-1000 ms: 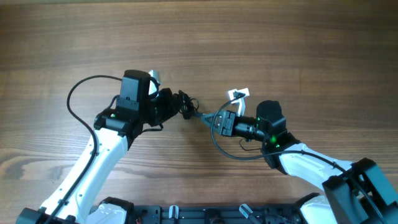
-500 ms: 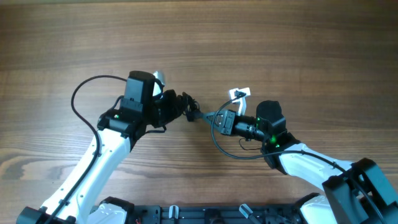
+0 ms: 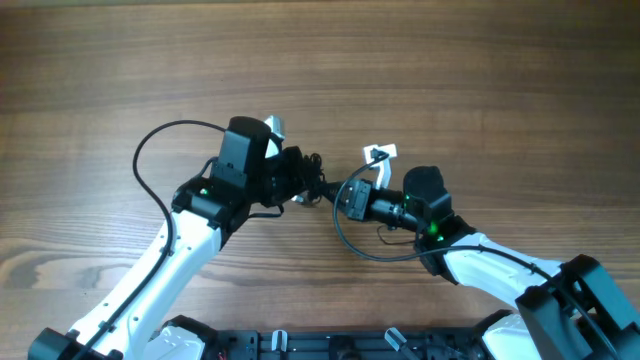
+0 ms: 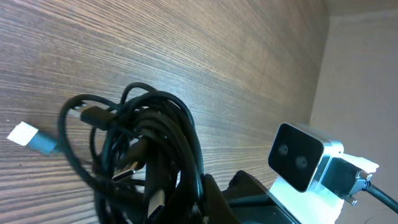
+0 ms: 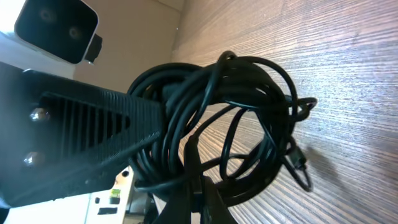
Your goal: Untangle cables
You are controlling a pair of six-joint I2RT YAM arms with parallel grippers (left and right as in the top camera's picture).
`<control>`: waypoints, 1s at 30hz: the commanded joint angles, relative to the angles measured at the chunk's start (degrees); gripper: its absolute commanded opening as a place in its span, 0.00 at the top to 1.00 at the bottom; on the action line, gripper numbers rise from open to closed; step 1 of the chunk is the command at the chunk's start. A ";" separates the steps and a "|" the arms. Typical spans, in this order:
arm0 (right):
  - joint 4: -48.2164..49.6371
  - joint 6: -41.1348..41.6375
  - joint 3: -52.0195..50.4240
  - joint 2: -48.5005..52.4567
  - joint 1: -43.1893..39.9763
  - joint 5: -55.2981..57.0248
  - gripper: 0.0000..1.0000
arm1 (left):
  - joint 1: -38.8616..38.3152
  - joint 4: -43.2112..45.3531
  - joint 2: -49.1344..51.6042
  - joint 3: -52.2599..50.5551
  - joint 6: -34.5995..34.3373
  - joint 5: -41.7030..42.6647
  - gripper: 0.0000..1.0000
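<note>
The right gripper pinches a strand of cable inside the wound loops, so it should open, back away and grab a plug at the cable bundle's edge (image 5: 298, 158) while the left gripper holds the loops.
The cables (image 3: 316, 170) are a tangled black bundle hanging between my two grippers at mid-table. My left gripper (image 3: 303, 184) is shut on the bundle from the left. In the left wrist view the coils (image 4: 155, 137) fill the foreground with silver-tipped plugs (image 4: 127, 169) among them, and a blue plug with a white tag (image 4: 28, 137) sticks out left. My right gripper (image 3: 338, 197) is shut on the cables from the right. In the right wrist view its fingers (image 5: 193, 177) pinch one strand of the loops (image 5: 249, 106) just above the wood.
A white camera mount sticks out behind the right gripper. The thicker arm wiring (image 3: 350, 240) loops out beside the left arm (image 3: 145, 165) and under the right wrist. Bare wooden table (image 3: 480, 70) surrounds the arms.
The right gripper has shut on a strand. The left arm has carried the bundle to the right, and the two grippers now sit closer together.
</note>
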 commanded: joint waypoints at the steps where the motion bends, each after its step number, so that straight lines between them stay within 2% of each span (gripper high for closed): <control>1: 0.55 -0.74 0.24 0.55 0.63 1.92 0.83 | -1.14 0.63 -0.07 0.26 -1.64 2.89 0.96; 3: 0.48 -0.70 0.24 0.52 -0.02 1.84 0.64 | 0.37 1.29 -0.07 0.26 -4.46 2.89 0.96; 5: 0.07 -0.68 0.24 0.52 -1.42 0.46 0.52 | 2.60 1.27 -0.07 0.26 -8.50 2.86 0.96; 6: 0.11 -0.66 0.24 0.52 -2.51 -1.27 0.43 | 4.17 1.25 -0.07 0.26 -11.19 2.86 0.96; 8: 0.09 -0.48 0.24 0.52 -5.55 -5.90 0.03 | 7.32 1.18 -0.07 0.26 -18.75 2.86 0.96; 9: 0.11 0.00 0.24 0.52 -6.86 -7.78 0.00 | 8.61 1.18 -0.07 0.26 -22.38 2.84 0.96; 13: 0.15 4.37 0.24 0.52 -9.18 -11.43 0.00 | 12.07 1.03 -0.07 0.26 -39.50 2.84 0.96; 15: 0.09 3.21 0.24 0.52 -7.48 -11.76 0.00 | 12.17 1.01 -0.07 0.26 -49.70 2.89 0.96; 17: -0.15 -0.09 0.24 0.52 -4.46 -9.46 0.01 | 12.13 1.01 -0.07 0.26 -56.92 2.91 0.96; 19: -1.57 1.68 0.24 0.55 -1.49 -3.08 0.00 | 12.13 1.01 -0.07 0.26 -60.06 3.26 0.96; 22: -2.25 12.26 0.24 0.55 2.91 6.95 0.01 | 12.13 0.15 -0.07 0.26 -65.94 6.21 0.96; 23: -2.29 15.76 0.24 0.55 4.46 10.60 0.05 | 12.13 -0.33 -0.07 0.26 -68.15 7.28 0.96; 25: -3.48 21.62 0.24 0.55 7.04 18.71 0.08 | 12.13 -0.48 -0.07 0.26 -68.65 7.82 0.96; 26: -4.81 27.19 0.24 0.55 8.24 23.76 0.08 | 12.13 -0.48 -0.07 0.26 -68.65 8.70 0.96; 30: -6.12 38.56 0.24 0.55 9.07 28.96 0.10 | 12.13 -0.48 -0.07 0.26 -68.63 11.56 0.96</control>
